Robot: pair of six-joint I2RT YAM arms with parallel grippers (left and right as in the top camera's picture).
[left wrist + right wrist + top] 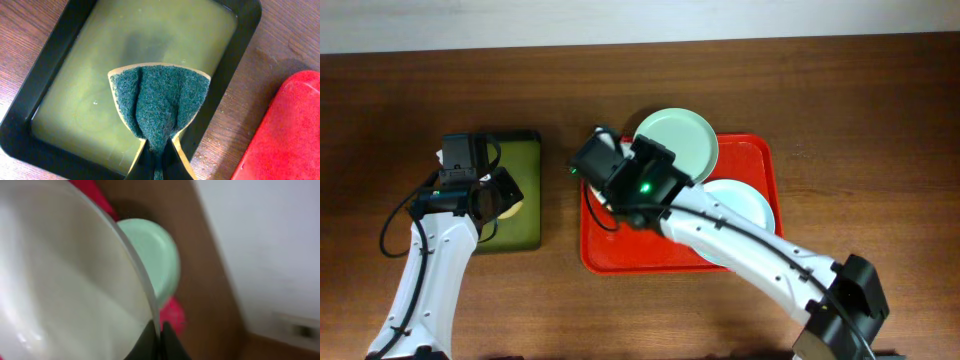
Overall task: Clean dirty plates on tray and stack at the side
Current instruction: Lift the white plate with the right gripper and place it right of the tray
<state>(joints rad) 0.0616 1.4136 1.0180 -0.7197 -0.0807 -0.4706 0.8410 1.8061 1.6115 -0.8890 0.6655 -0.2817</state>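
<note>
The robot's right gripper needs to put the white plate down on the table (832, 130) past the red tray's far corner, by the pale blue plate.
My right gripper (159, 332) is shut on the rim of the white plate (65, 280), which is tilted up and fills the left of the right wrist view. In the overhead view that gripper (605, 168) sits over the left end of the red tray (620, 258) and hides most of the white plate (598, 200). The pale green plate (677, 142) leans on the tray's far rim, and it also shows in the right wrist view (155, 260). The pale blue plate (745, 205) lies on the tray's right side. My left gripper (159, 162) is shut on a green scouring sponge (157, 100).
The sponge hangs over the black-rimmed olive-green tray (125, 45), which stands left of the red tray (290, 135) on the wooden table (840, 90). In the overhead view the left gripper (498, 195) is above the olive tray (520, 235). A pale wall shows behind the table (260, 240).
</note>
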